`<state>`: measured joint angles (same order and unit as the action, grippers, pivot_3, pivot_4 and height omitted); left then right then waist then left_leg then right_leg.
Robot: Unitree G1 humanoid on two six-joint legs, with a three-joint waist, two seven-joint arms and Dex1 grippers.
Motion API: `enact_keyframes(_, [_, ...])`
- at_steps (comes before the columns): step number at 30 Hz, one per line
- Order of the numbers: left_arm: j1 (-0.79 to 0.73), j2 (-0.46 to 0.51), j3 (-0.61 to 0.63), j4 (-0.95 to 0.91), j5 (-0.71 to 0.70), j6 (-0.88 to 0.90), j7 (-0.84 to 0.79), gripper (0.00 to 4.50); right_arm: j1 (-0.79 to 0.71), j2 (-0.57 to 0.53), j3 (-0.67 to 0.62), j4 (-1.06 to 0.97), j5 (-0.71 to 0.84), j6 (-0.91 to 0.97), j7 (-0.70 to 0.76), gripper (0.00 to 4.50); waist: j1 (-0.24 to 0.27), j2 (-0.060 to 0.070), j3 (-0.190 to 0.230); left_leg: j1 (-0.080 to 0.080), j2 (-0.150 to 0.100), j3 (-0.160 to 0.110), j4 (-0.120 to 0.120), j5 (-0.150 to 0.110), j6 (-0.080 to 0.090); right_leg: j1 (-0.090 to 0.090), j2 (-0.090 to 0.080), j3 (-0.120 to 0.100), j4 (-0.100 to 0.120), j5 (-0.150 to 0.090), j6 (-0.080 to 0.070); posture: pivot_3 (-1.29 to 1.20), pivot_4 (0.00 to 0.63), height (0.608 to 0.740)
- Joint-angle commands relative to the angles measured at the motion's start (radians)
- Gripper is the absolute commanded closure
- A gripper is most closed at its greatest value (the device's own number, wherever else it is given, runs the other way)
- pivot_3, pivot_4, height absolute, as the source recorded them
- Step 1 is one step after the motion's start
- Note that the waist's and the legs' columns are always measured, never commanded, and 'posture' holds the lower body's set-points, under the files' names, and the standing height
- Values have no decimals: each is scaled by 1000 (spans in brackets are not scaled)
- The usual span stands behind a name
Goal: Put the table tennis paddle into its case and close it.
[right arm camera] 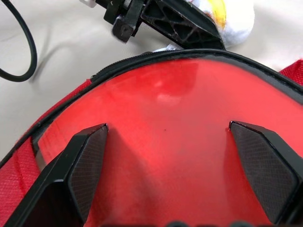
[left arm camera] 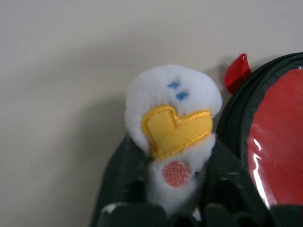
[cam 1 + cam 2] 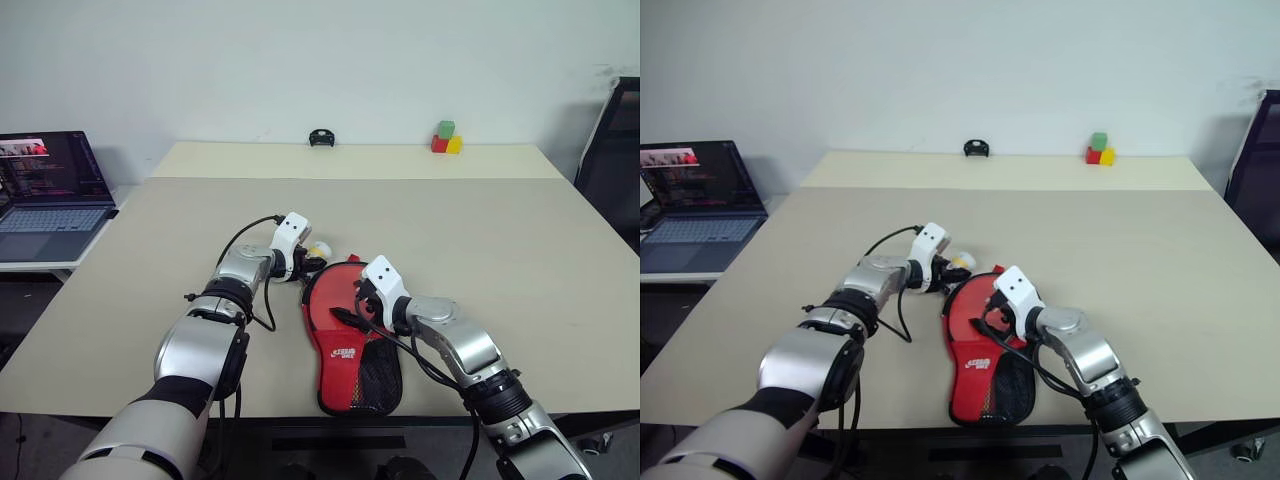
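Note:
Next, I let go of the white plush charm with my left gripper on the bare table (image 3: pixel 402 251) just beyond my right gripper.
The case (image 3: pixel 352 362) lies near the table's front edge, red side up, with its black mesh pocket and white logo toward me. Its round end is zipped shut, and the glossy red face of the table tennis paddle (image 1: pixel 180 109) shows through a clear window inside the black zip edge; the handle is hidden. My right gripper (image 1: pixel 175 151) stands open just above that red face, one finger on each side. At the case's far rim my left gripper (image 2: pixel 173 156) is shut on a small white plush charm (image 2: pixel 173 109) with a yellow beak, beside a red fabric tab (image 2: pixel 236 71).
An open laptop (image 3: pixel 50 195) sits on a side table at the left. Coloured blocks (image 3: pixel 446 138) and a small black object (image 3: pixel 321 137) stand at the table's far edge. A black chair (image 3: pixel 615 160) is at the right. The case reaches the front table edge (image 3: pixel 300 412).

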<state>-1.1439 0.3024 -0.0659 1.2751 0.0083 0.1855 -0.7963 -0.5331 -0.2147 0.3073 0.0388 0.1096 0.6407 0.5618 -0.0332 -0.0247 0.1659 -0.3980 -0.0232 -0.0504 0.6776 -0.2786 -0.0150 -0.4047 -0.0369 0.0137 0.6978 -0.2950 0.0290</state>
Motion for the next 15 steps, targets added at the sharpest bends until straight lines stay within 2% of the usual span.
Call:
enact_keyframes(1, [-7,1,12,-2,15,-10,8,4114,16,1,0,34,-13,38,-15,0,0,0,0,0,0,0,0,0,0,0,0,0,0,0,0,0,150,740])
enact_keyframes(15, [-72,-32,-29,31,123,-108,105,4177,14,0,4,67,-23,150,-30,0,1,-1,-2,1,0,0,0,0,0,1,0,0,1,0,0,0,150,740])
